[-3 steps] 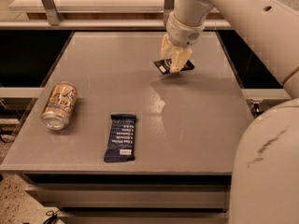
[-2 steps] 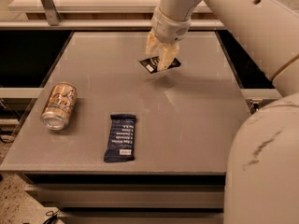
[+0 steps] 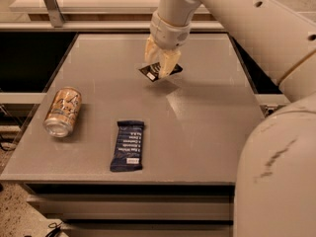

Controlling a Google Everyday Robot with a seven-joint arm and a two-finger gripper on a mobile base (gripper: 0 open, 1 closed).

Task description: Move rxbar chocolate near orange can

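Note:
My gripper is going to let go of the rxbar chocolate on the grey table (image 3: 96, 94) beside the far end of the orange can. The bar is still a little above the tabletop.
My gripper (image 3: 161, 67) is over the far middle of the grey table (image 3: 207, 127), shut on the rxbar chocolate (image 3: 148, 73), a flat black bar with a small white label. It holds the bar a little above the tabletop, and its cream fingers (image 3: 167, 62) hide the bar's middle. The orange can (image 3: 63, 111) lies on its side near the table's left edge, silver top toward the front, well to the left of and nearer than the gripper.
A navy-blue wrapped bar (image 3: 128, 145) lies lengthwise near the front edge, right of the can. My arm's large white body (image 3: 276, 172) fills the right foreground. A shelf with a metal post (image 3: 51, 4) stands behind the table.
My gripper has carried the rxbar chocolate to the left across the far part of the table. The can and the navy-blue bar have not moved.

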